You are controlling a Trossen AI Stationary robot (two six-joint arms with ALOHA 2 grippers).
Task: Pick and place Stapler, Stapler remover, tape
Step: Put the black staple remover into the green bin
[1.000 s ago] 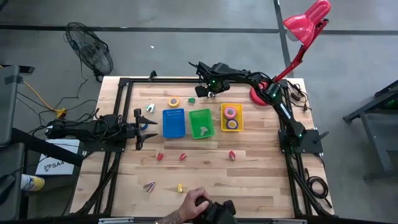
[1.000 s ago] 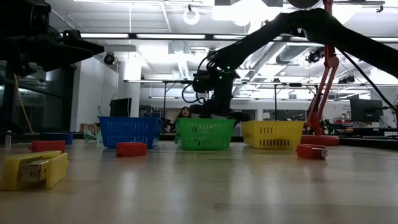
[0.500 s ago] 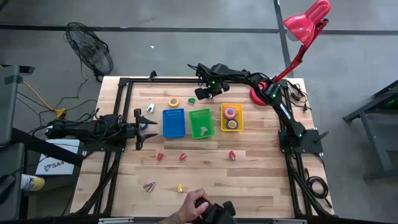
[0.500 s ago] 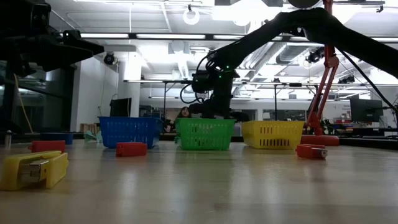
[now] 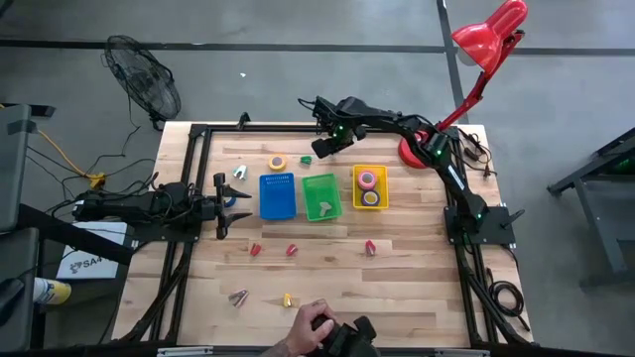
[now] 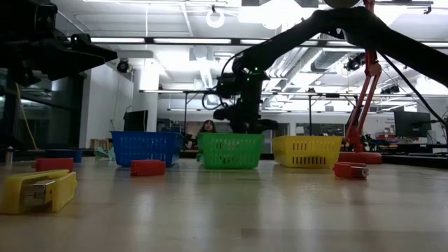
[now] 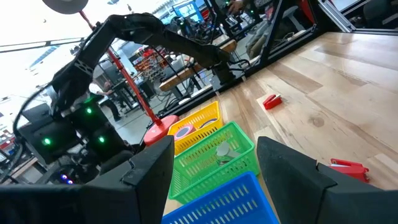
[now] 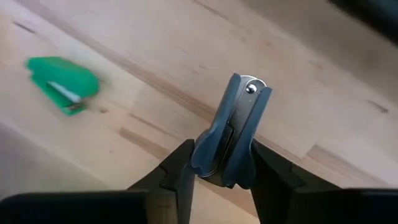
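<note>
My right gripper will drop the stapler remover inside the green bin [image 5: 322,193], just beyond the pale grey piece there.
My right gripper [image 8: 222,155] is shut on a grey-blue stapler remover [image 8: 235,121] above the table's far middle [image 5: 321,146], just beyond the green bin [image 5: 321,196]. A green stapler [image 8: 62,84] lies flat on the wood beside it. On the table rest a yellow tape roll [image 5: 278,163], another stapler remover [image 5: 239,173], and red staplers [image 5: 254,250] [image 5: 292,250] [image 5: 370,247]. Two tape rolls lie in the yellow bin [image 5: 369,186]. My left gripper [image 5: 220,203] waits open at the left edge, beside the blue bin [image 5: 278,195]. My right gripper pinches the stapler remover's two broad sides [image 8: 208,152] between its two fingers. The fingers slant down from above. The riveted end [image 8: 250,88] sticks out past the fingertips. The remover is lifted clear of the table.
A red lamp base [image 5: 414,151] stands at the far right. Near the front edge lie a third stapler remover [image 5: 238,297] and a yellow stapler [image 5: 287,299]. A person's hand [image 5: 313,327] shows at the near edge. Bare wood lies on the near right.
My right gripper has risen from table level behind the green bin, carrying the stapler remover up clear of the wood. My left arm has kept still.
</note>
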